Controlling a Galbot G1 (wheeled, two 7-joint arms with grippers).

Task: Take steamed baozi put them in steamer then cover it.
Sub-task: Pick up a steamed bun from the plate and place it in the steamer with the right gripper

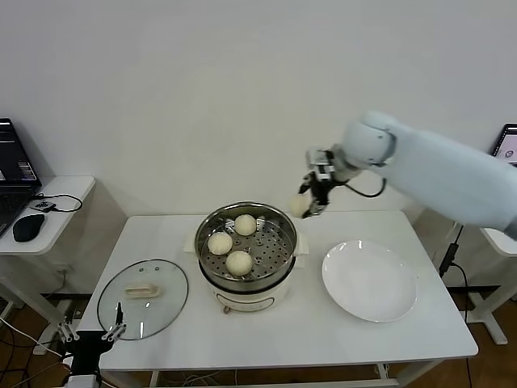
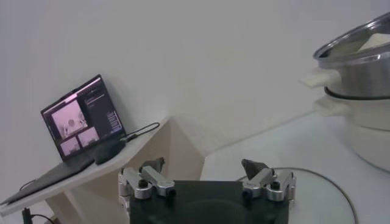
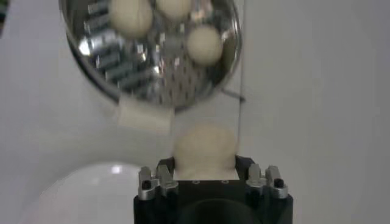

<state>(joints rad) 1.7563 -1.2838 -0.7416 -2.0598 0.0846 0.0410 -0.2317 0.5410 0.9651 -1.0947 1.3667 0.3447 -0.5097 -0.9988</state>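
The robot's right gripper will release the baozi on the bare tray (image 1: 266, 242) (image 3: 167, 64) between the other baozi and the tray's rim on the plate side. That baozi is now held just beyond the steamer's rim.
My right gripper (image 1: 308, 203) is shut on a cream-white steamed baozi (image 1: 298, 208), held in the air just beyond the far right rim of the steamer (image 1: 246, 301). In the right wrist view that baozi (image 3: 204, 146) sits between the fingers of the right gripper (image 3: 205, 162). Three more baozi (image 1: 239, 263) lie on the perforated tray (image 3: 164, 79) inside the shiny pot. The cover, a clear glass lid (image 1: 166, 311) with a cream handle, lies flat on the table left of the steamer. At the table's front left corner my left gripper (image 1: 90, 332) hangs open and holds nothing.
A flat white plate (image 1: 370, 280) lies to the right of the steamer. To the left stands a side desk with a laptop (image 2: 82, 122) and a black mouse (image 1: 28, 227). The left wrist view shows the open left gripper (image 2: 204, 173) near the lid's rim (image 2: 332, 185).
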